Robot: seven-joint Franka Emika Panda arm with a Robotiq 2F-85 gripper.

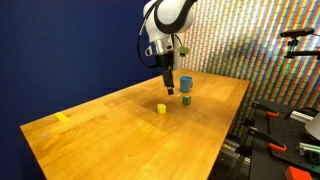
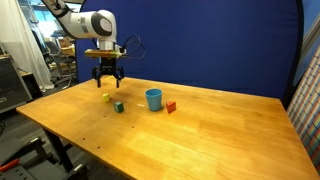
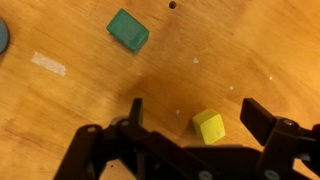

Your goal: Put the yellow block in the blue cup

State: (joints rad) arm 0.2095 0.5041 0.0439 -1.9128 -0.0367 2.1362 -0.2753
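Note:
Next, my gripper goes down to the yellow block's opposite sides [image 1: 161, 108] [image 3: 208, 126] and closes there, to carry the block to the blue cup.
The yellow block [image 1: 161, 108] is a tiny cube lying on the wooden table; it also shows in an exterior view [image 2: 106, 97] and in the wrist view [image 3: 209, 126]. The blue cup [image 1: 186, 84] stands upright further along the table, seen also in an exterior view [image 2: 153, 98]; only its edge [image 3: 2, 35] shows in the wrist view. My gripper [image 1: 168, 88] [image 2: 107, 82] hangs open and empty a little above the yellow block. In the wrist view the block lies between the spread fingers [image 3: 196, 108], nearer the right one.
A small dark green block [image 1: 186, 100] [image 2: 118, 106] [image 3: 128, 29] lies between the yellow block and the cup. A small red block [image 2: 171, 106] sits beside the cup. A yellow tape strip [image 1: 63, 117] is stuck near one table end. Equipment stands beyond the table edge [image 1: 285, 125].

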